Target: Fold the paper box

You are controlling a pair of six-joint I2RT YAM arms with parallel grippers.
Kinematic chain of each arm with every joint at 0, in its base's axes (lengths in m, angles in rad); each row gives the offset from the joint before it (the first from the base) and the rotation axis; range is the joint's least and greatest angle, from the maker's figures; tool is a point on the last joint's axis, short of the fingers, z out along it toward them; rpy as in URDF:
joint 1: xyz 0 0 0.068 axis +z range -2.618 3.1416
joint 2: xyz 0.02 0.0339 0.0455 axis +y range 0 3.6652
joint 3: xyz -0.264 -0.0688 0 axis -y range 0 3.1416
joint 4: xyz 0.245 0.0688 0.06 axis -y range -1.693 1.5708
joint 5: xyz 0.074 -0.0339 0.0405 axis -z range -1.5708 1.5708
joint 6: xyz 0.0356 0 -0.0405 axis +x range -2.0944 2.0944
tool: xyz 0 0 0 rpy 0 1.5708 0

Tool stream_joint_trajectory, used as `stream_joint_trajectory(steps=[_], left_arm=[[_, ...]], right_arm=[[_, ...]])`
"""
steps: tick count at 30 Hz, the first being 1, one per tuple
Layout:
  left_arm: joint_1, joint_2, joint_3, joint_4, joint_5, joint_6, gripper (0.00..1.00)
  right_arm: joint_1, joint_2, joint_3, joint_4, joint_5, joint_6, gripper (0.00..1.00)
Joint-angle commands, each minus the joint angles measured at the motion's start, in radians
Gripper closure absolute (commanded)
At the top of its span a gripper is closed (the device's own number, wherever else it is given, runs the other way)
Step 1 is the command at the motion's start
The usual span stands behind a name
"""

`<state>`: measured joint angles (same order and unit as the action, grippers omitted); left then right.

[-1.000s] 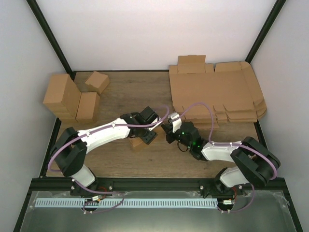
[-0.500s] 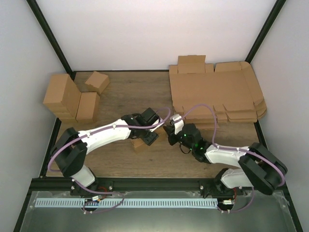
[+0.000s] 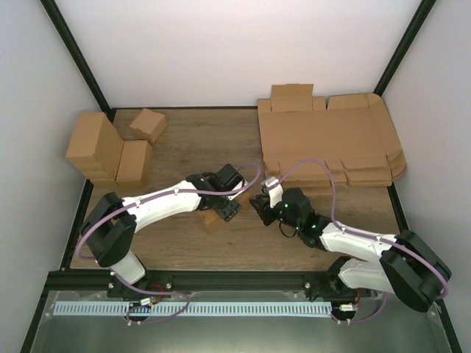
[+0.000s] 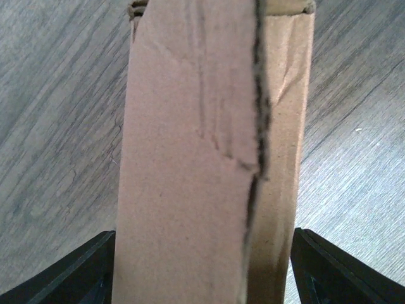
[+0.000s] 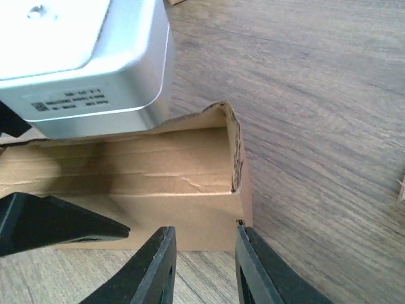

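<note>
Next, I pinch the lid's end corner (image 5: pixel 225 113) with my right gripper, since the lid gapes above the box's front side while that gripper points below the gap.
The paper box (image 3: pixel 212 219) is a long narrow brown cardboard piece lying on the wooden table near the middle. In the left wrist view the box (image 4: pixel 202 158) fills the centre, with a ragged seam running down its top. My left gripper (image 4: pixel 202 278) straddles it, open: one finger sits against the box's left side and a thin gap shows at the right finger. My right gripper (image 5: pixel 204 253) is open a little with nothing between its fingers. It points at the near right corner of the box (image 5: pixel 158 183), and its right fingertip (image 5: pixel 243 237) just meets that corner.
A thick pile of flat cardboard sheets (image 3: pixel 331 143) lies at the back right. Several folded brown boxes (image 3: pixel 103 151) stand at the back left. The left arm's silver casing (image 5: pixel 82 57) hangs over the box right in front of my right gripper.
My right gripper has gone from shut to slightly open, and the right arm has drawn back a little to the right and toward the near side. The left jaws have widened a little around the box.
</note>
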<state>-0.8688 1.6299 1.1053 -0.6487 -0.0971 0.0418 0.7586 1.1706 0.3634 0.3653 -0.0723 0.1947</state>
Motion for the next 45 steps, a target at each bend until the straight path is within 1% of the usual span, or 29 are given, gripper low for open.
stream_joint_trajectory(steps=[1,3,4,10,16,20,23,29,30,32,34,36,40,42,45], left_arm=[[-0.002,0.018,0.021,-0.010,0.005,0.011,0.21],[-0.002,0.010,0.033,-0.008,0.013,0.004,0.11],[-0.002,0.005,0.046,-0.009,0.020,0.000,0.07],[-0.002,-0.017,0.102,-0.030,0.033,0.000,0.00],[-0.002,-0.048,0.123,-0.058,0.049,-0.004,0.00],[-0.001,-0.098,0.139,-0.066,0.025,-0.031,0.00],[-0.002,-0.165,0.149,-0.063,-0.013,-0.083,0.00],[0.001,-0.318,0.107,-0.074,-0.009,-0.239,0.02],[0.004,-0.334,0.094,-0.078,-0.006,-0.262,0.03],[0.010,-0.360,0.066,-0.079,-0.007,-0.330,0.10],[0.026,-0.380,0.034,-0.064,0.013,-0.383,0.23],[0.045,-0.388,0.005,-0.036,0.082,-0.400,0.38],[0.066,-0.386,-0.033,0.012,0.165,-0.423,0.61],[0.071,-0.386,-0.043,0.020,0.184,-0.432,0.67],[0.082,-0.393,-0.060,0.029,0.189,-0.437,0.71]], right_arm=[[-0.080,-0.010,0.043,-0.025,-0.120,-0.049,0.71],[-0.120,0.005,0.067,-0.030,-0.177,-0.072,0.71],[-0.131,0.015,0.084,-0.032,-0.199,-0.085,0.71],[-0.141,0.091,0.160,-0.044,-0.262,-0.138,0.70],[-0.142,0.148,0.188,-0.023,-0.262,-0.182,0.71],[-0.143,0.184,0.216,-0.034,-0.236,-0.204,0.71],[-0.143,0.203,0.235,-0.052,-0.241,-0.217,0.71],[-0.146,0.196,0.244,-0.045,-0.252,-0.229,0.72],[-0.146,0.197,0.249,-0.048,-0.247,-0.232,0.75],[-0.147,0.203,0.256,-0.049,-0.237,-0.233,0.80],[-0.146,0.210,0.261,-0.046,-0.233,-0.235,0.83],[-0.147,0.216,0.267,-0.046,-0.232,-0.236,0.84],[-0.146,0.223,0.274,-0.041,-0.219,-0.242,0.85],[-0.146,0.228,0.276,-0.038,-0.210,-0.243,0.87],[-0.147,0.238,0.278,-0.032,-0.203,-0.247,0.87]])
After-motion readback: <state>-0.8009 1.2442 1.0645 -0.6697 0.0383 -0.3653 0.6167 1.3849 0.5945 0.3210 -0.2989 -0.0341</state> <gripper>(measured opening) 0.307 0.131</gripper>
